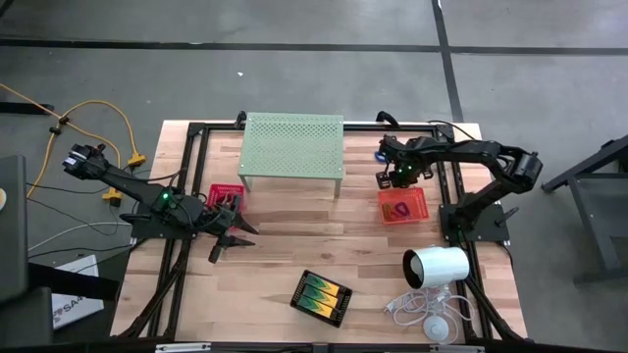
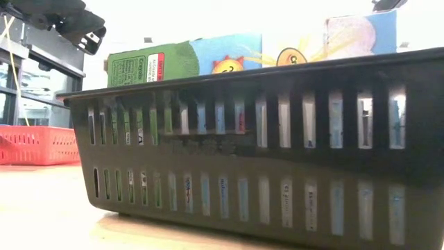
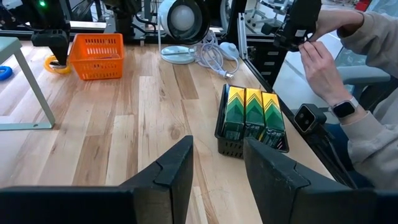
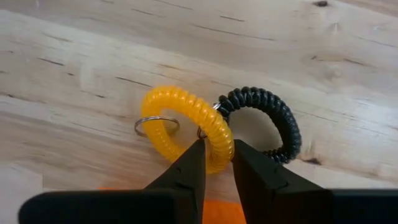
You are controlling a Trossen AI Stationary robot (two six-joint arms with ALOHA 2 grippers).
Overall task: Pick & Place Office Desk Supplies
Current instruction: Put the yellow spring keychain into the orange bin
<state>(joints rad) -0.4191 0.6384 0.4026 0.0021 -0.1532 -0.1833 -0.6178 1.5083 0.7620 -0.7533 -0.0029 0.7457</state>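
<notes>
My right gripper will open, back off a little and pinch only the yellow coil's side [image 4: 220,144], because its finger overlaps the edge of the black coil next to the yellow coil.
A yellow coil ring [image 4: 186,121] with a small metal key ring [image 4: 155,126] lies on the wooden table beside a black coil ring [image 4: 267,121]. My right gripper [image 4: 217,149] points down over them, just beyond the orange mesh tray [image 1: 402,205], with its fingers closed around the yellow coil. A blue ring [image 3: 5,71] lies to the right of the green stand. My left gripper [image 3: 217,152] waits open above the table's left part, next to a red mesh tray [image 1: 224,194]. The black mesh tray [image 1: 321,296] holds crayon boxes. My right gripper pinches one section of the yellow coil's loop [image 4: 219,140] between its two fingers, on the side that touches the black coil. The fingers come from above, pointing down, and lie across the coil. The ring still lies flat on the table.
The pale green perforated stand [image 1: 292,147] stands at the far middle. A white cylinder [image 1: 437,265] with its cable sits near the right front corner. A person's hands [image 3: 323,56] work on a device beyond the table's near edge.
</notes>
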